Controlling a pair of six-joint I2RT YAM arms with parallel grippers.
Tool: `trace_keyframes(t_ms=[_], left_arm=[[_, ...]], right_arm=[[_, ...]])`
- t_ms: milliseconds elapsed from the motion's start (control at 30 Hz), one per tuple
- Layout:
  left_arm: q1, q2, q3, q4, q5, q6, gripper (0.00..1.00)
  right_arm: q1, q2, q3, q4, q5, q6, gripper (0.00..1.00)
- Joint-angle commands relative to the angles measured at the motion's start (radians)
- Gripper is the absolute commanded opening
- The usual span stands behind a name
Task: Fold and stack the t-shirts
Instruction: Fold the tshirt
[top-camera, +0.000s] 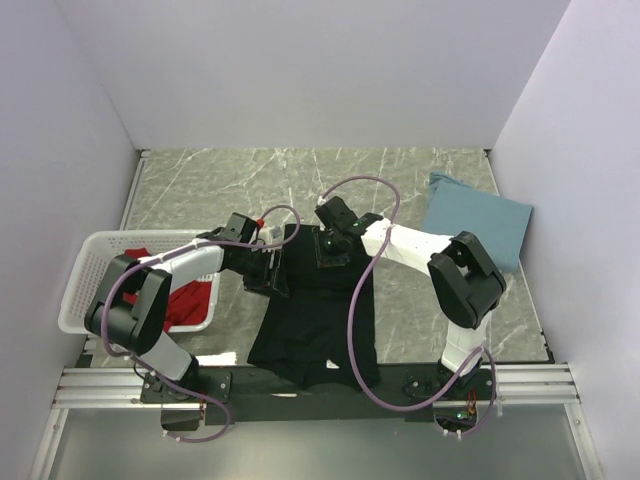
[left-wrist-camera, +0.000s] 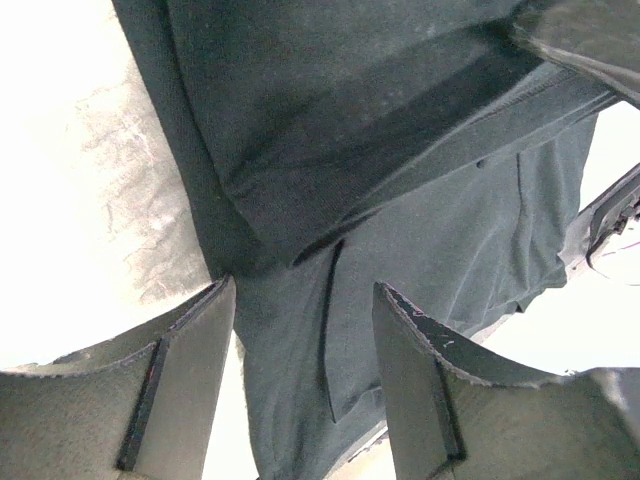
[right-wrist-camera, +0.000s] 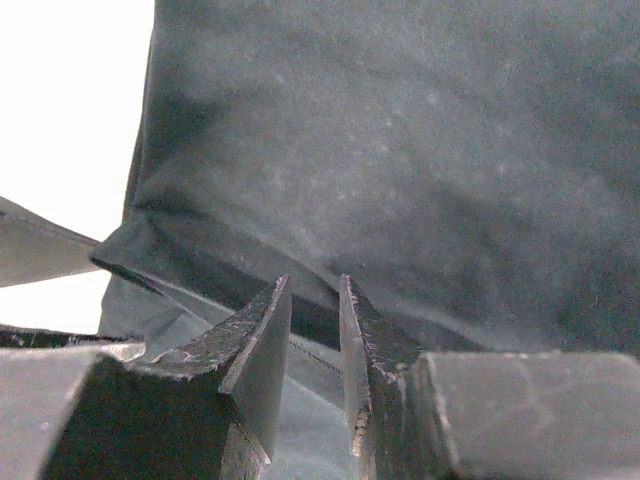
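I close my left gripper next on the far, basket-side corner (top-camera: 291, 229) of the black t-shirt.
The black t-shirt (top-camera: 315, 325) lies in the middle of the table, its far part folded over on itself. My left gripper (top-camera: 270, 270) is at its left edge, part open, with black cloth (left-wrist-camera: 330, 130) lying below its fingers (left-wrist-camera: 190, 350). My right gripper (top-camera: 330, 252) is at the shirt's far end, jaws a narrow gap apart and holding nothing, their tips (right-wrist-camera: 314, 282) at a folded edge of the black cloth (right-wrist-camera: 400, 150). The red t-shirt (top-camera: 190, 300) lies crumpled in the basket. The dusty-blue t-shirt (top-camera: 478, 222) lies folded at the back right.
A white latticed basket (top-camera: 80, 290) stands at the left table edge, beside my left arm. Grey marble-patterned tabletop (top-camera: 250, 180) shows behind the shirts. White walls close in the left, back and right. Purple cables loop over both arms.
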Motion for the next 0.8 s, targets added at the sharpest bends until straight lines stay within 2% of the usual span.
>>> trace_keyframes(t_ms=[0, 367, 767], left_arm=[[-0.005, -0.047, 0.014, -0.006, 0.021, 0.012, 0.62], [-0.005, -0.080, 0.090, -0.017, 0.009, -0.006, 0.62], [-0.005, -0.008, 0.182, 0.041, -0.029, -0.081, 0.62]], right_arm=[[-0.004, -0.001, 0.034, 0.064, 0.025, 0.001, 0.33], [-0.002, 0.022, 0.001, 0.037, -0.027, -0.007, 0.33], [0.007, -0.093, -0.085, 0.011, -0.089, 0.019, 0.32]])
